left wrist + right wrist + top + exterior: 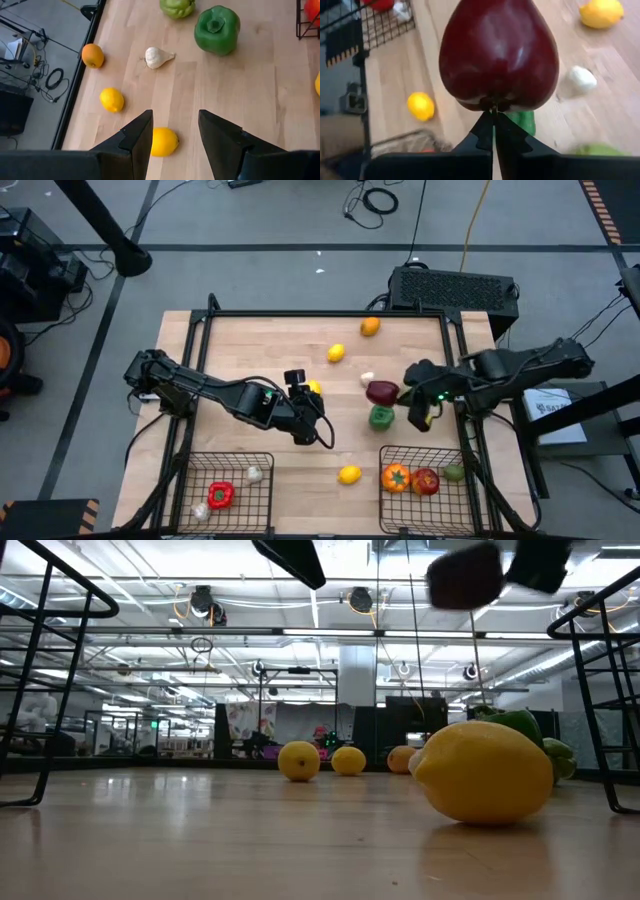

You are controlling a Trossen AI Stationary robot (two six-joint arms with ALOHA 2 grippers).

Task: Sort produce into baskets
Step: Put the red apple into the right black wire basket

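Next, I let go of the dark red apple, now hanging high over the table, with my right gripper in the wire basket, on the near side of the other red apple (436,511).
A dark red apple (381,392) hangs high over the table's middle right, with my right gripper (493,116) shut on it; it also shows near the top of the low view (465,575). Beneath it a green pepper (381,417) and a garlic bulb (367,380) rest on the wood. My left gripper (173,120) stands open above the table's middle, over a lemon (162,141) that it does not touch. Two black wire baskets stand at the near edge, the left one (230,456) and the right one (420,448). My right gripper pinches the dark red apple at its stem hollow (492,104) between the tips of its two shut fingers. The fingers come from the table's right side, slanting down. The dark red apple juts out beyond the fingertips, lifted clear of the table.
Loose on the wood lie an orange (370,326), a lemon (336,352) and a near lemon (349,474). The left basket holds a red pepper (220,495) and garlic (254,473). The right basket holds an orange tomato (396,477) and a red apple (426,481). Black frame rails border the table.
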